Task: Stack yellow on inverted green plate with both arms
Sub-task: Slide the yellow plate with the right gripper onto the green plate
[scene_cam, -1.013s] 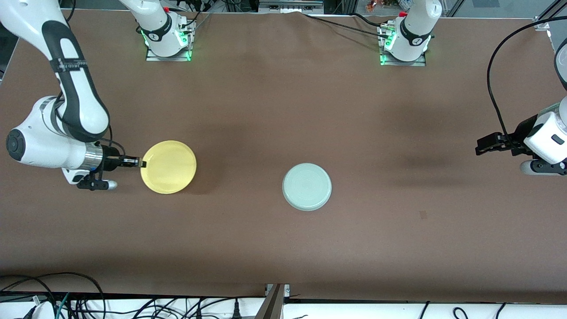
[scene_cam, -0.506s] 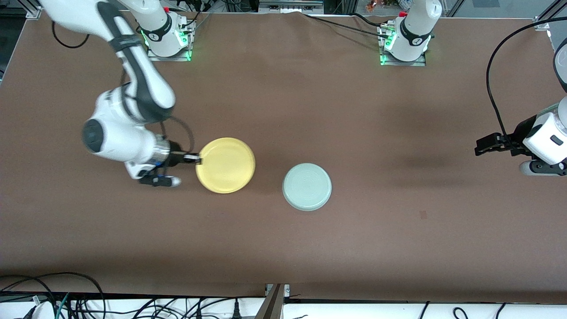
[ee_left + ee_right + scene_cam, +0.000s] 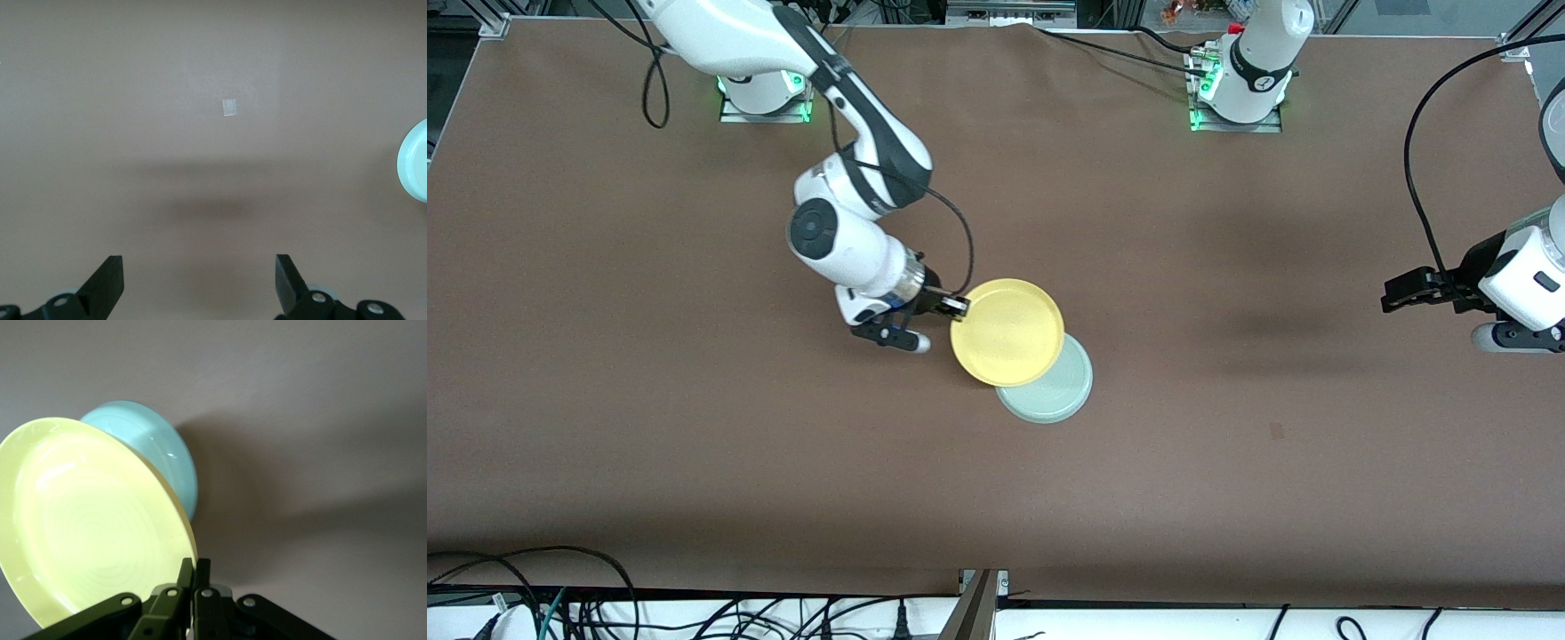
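Note:
The robot's right gripper needs to release the yellow plate, now partly over the green plate, squarely over the middle of the green plate's upturned bottom [image 3: 1045, 374] [image 3: 139, 467].
My right gripper [image 3: 958, 308] is shut on the rim of the yellow plate [image 3: 1008, 332] and holds it in the air, partly over the green plate [image 3: 1055, 388]. The green plate lies upside down on the brown table near its middle. In the right wrist view the yellow plate [image 3: 87, 520] stands pinched in the gripper [image 3: 194, 570], with the green plate [image 3: 160, 450] just past it. My left gripper [image 3: 1396, 293] is open and empty at the left arm's end of the table, where that arm waits. In the left wrist view its gripper [image 3: 200, 283] hangs over bare table, with the green plate's edge [image 3: 415, 160] at the border.
The brown table [image 3: 694, 444] has a small pale mark [image 3: 1276, 431] toward the left arm's end; it also shows in the left wrist view [image 3: 229, 107]. The two arm bases [image 3: 765, 89] [image 3: 1240, 93] stand along the table's back edge. Cables [image 3: 560, 596] lie off the near edge.
My right arm has carried the yellow plate from the right arm's end of the table to over the green plate. The left arm has not moved.

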You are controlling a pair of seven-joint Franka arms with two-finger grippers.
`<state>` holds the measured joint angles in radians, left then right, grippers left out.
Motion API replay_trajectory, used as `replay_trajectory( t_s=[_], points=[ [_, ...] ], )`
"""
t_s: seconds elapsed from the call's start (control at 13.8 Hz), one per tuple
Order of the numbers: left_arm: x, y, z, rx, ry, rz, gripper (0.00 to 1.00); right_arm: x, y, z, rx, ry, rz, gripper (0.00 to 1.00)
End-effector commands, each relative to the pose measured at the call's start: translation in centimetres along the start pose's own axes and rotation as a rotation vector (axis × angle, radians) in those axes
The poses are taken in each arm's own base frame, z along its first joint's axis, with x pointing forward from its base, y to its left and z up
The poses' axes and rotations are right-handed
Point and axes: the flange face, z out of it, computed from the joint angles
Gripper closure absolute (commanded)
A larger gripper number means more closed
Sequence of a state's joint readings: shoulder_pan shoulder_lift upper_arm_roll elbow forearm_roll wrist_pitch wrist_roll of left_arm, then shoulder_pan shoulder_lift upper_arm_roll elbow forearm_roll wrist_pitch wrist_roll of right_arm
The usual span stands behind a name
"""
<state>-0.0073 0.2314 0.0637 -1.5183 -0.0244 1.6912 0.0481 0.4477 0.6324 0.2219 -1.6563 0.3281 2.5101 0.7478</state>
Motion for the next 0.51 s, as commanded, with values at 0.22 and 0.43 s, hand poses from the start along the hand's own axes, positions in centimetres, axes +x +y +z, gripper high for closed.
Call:
replay_trajectory(
  t_s=[0.22, 0.43],
  points=[
    [0.3, -0.2, -0.4, -0.014, 0.010, 0.001, 0.00, 1.8, -0.3, 6.4, 0.097, 0.088, 0.082, 1.00],
    [0.3, -0.3, -0.4, -0.016, 0.011, 0.002, 0.00, 1.1, -0.6, 7.9, 0.101, 0.085, 0.097, 1.00]
  ],
)
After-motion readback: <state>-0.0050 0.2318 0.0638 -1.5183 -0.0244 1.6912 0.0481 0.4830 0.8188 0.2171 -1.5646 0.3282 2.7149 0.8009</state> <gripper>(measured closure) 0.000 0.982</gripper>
